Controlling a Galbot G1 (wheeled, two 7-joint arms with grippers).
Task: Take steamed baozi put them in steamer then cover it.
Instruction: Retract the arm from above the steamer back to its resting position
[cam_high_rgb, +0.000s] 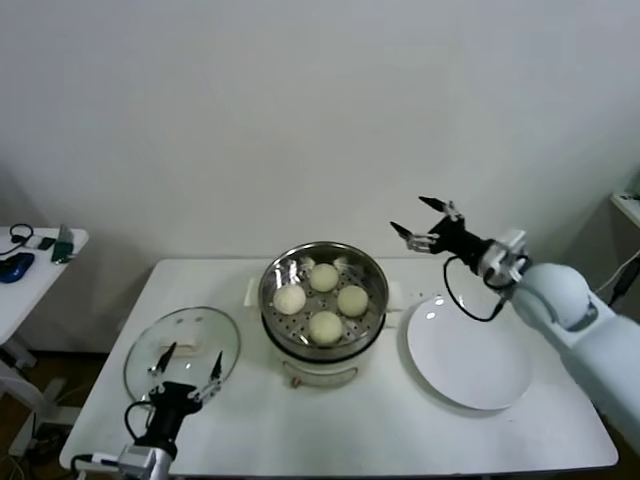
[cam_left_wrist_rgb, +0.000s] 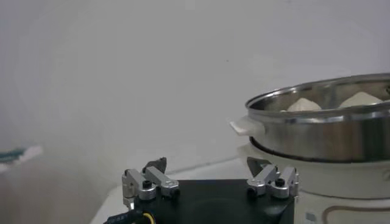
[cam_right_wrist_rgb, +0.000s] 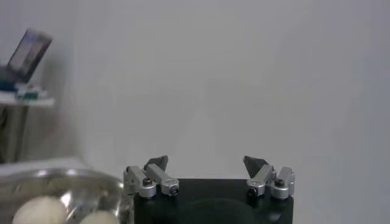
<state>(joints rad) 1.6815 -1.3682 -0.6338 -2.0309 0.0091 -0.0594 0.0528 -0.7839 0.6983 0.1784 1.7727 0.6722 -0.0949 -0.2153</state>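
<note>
Next, I close my left gripper on the raised bar of the cream handle (cam_high_rgb: 180, 345) so that I can pick up the glass cover.
Several cream-white baozi (cam_high_rgb: 325, 326) lie inside the shiny steel steamer (cam_high_rgb: 267, 300), which sits on its cream pot base at the table's middle. The clear glass cover (cam_high_rgb: 150, 350) lies flat on the table to the steamer's left. My left gripper (cam_high_rgb: 190, 362) is open in the air, well above the cover. The left wrist view shows this gripper (cam_left_wrist_rgb: 207, 163) empty, with the steamer (cam_left_wrist_rgb: 329, 131) and baozi (cam_left_wrist_rgb: 303, 105) beyond. My right gripper (cam_high_rgb: 408, 213) hangs open and empty in the air, right of the steamer; in its own wrist view it (cam_right_wrist_rgb: 206, 161) faces the wall.
A flat white plate (cam_high_rgb: 467, 355), bare, lies right of the steamer under my right arm. The white table (cam_high_rgb: 300, 425) has free room along its front edge. A small side table (cam_high_rgb: 30, 262) with gadgets stands far left.
</note>
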